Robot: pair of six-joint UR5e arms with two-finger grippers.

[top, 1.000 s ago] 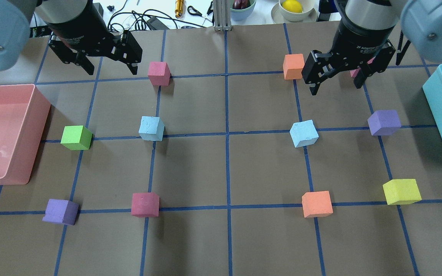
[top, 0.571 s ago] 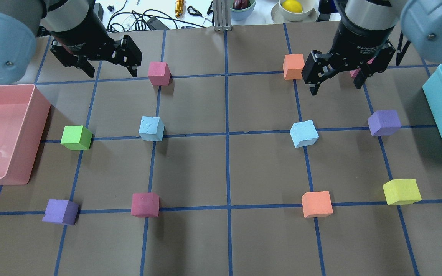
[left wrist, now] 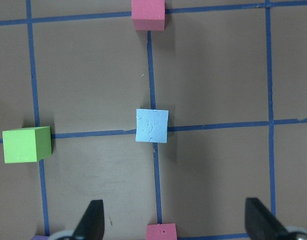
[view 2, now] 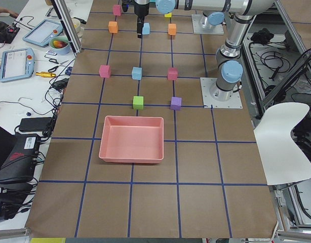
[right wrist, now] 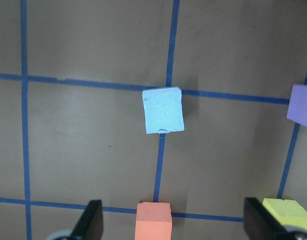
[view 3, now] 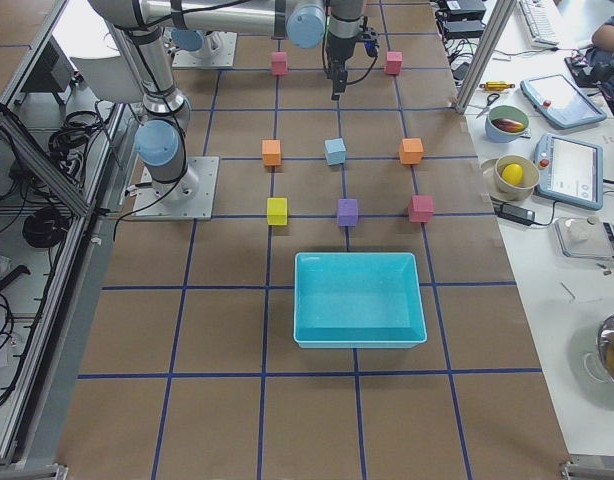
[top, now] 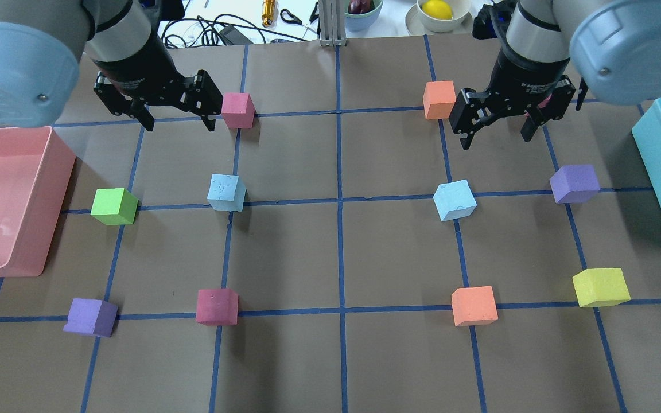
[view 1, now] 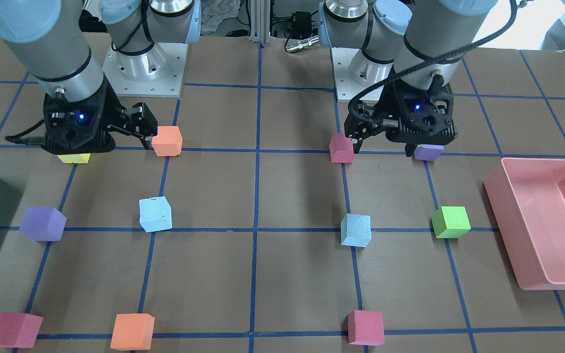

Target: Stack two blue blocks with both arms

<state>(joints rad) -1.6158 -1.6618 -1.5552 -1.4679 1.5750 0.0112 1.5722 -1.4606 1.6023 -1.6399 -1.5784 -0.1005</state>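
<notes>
My left gripper will next move to the blue block nearest the green cube and close on that block's opposite sides (view 1: 355, 230) (left wrist: 152, 126).
Two pale blue blocks rest on the brown mat, apart from each other: the left one (top: 226, 193) (view 1: 355, 230) and the right one (top: 454, 199) (view 1: 155, 214). My left gripper (top: 179, 123) hangs open and empty above the mat, behind the left block and beside a pink cube (top: 237, 110). Its wrist view shows the left blue block (left wrist: 152, 125) centred ahead of the open fingers. My right gripper (top: 497, 137) hangs open and empty behind the right block, next to an orange cube (top: 439, 100). Its wrist view shows the right blue block (right wrist: 163, 110).
A pink bin (top: 58, 172) stands at the left edge and a teal bin (top: 654, 166) at the right. Other cubes on the grid: green (top: 113, 206), purple (top: 574, 183), yellow (top: 600, 287), orange (top: 474, 306), dark pink (top: 217, 306), purple (top: 90, 316).
My left gripper has moved down a little. My right gripper has shifted slightly and looks a little lower. Both stay open. No block has moved.
</notes>
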